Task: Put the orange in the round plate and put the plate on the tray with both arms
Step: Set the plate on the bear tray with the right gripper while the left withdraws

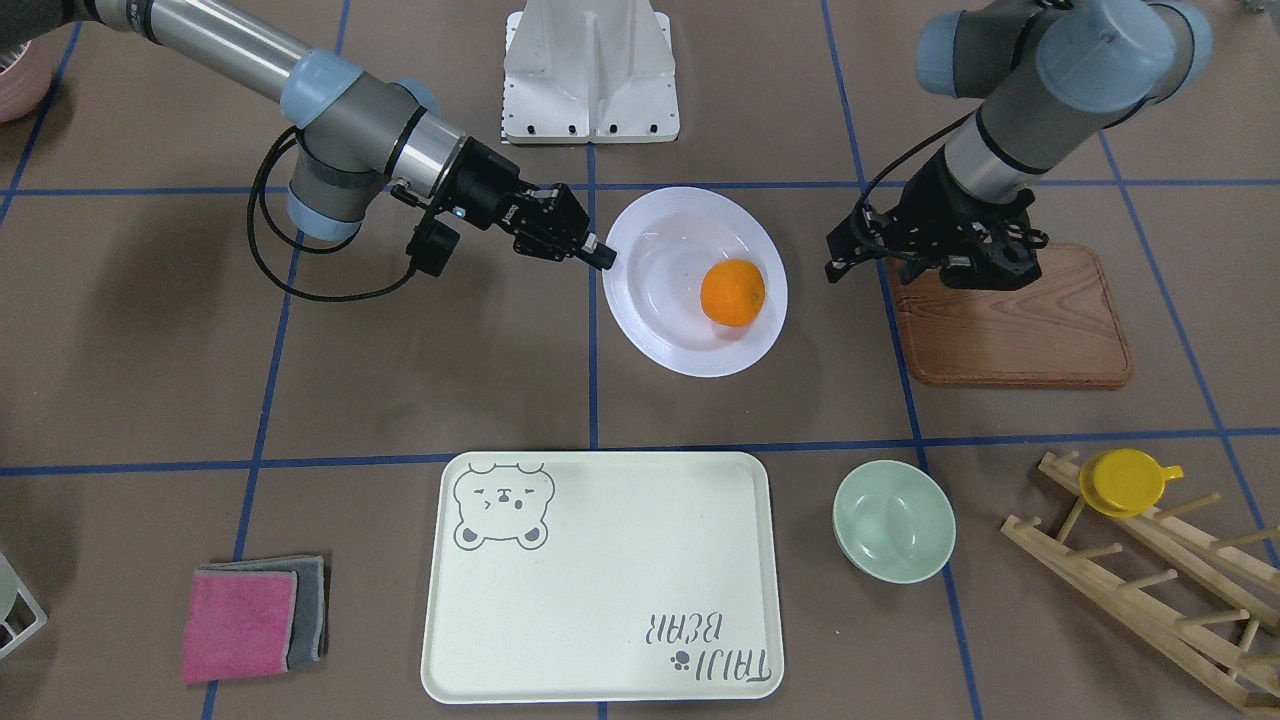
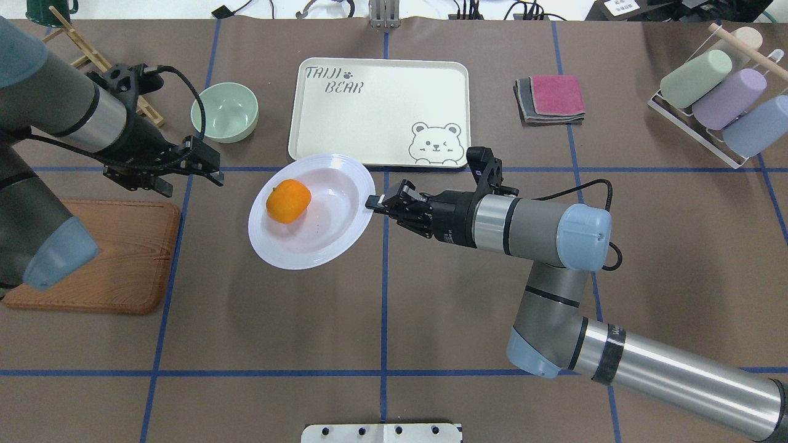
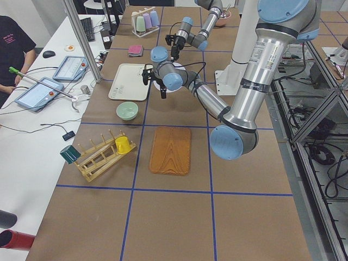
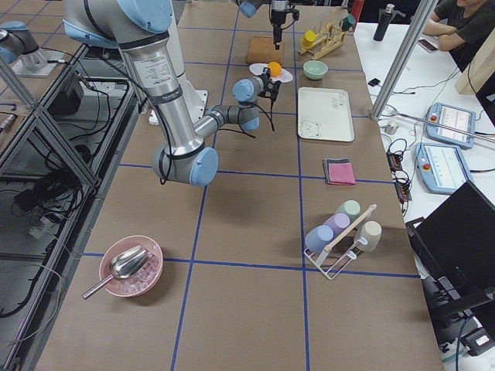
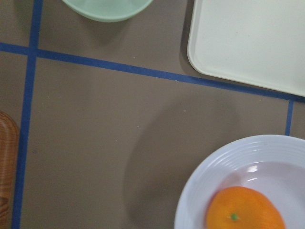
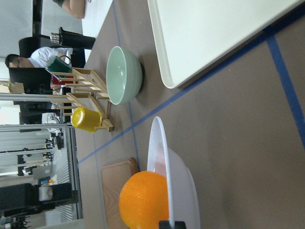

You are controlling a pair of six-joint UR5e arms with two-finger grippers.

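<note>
My right gripper will put the round plate with the orange down on the tray point(image 1: 588, 565) between the bear drawing and the lettering.
The orange point(image 2: 287, 200) lies inside the round plate point(image 2: 326, 234), toward the plate's left side. My right gripper point(image 2: 373, 202) is shut on the plate's right rim, and the whole plate is held up clear of the table. In the right wrist view the rim point(image 6: 164, 157) runs edge-on to a fingertip point(image 6: 171, 224), with the orange point(image 6: 143, 200) behind it. My left gripper point(image 2: 212, 169) hangs open above the table, a short way left of the plate and apart from it. The tray point(image 2: 381, 111) lies just beyond the plate.
A pale-green bowl point(image 2: 224, 112) stands left of the tray. A brown wooden board point(image 2: 117, 258) lies under my left arm. Folded pink and grey cloths point(image 2: 551, 98) lie right of the tray. A rack of cups point(image 2: 720, 104) stands far right, and a wooden rack holds a yellow cup point(image 1: 1130, 482).
</note>
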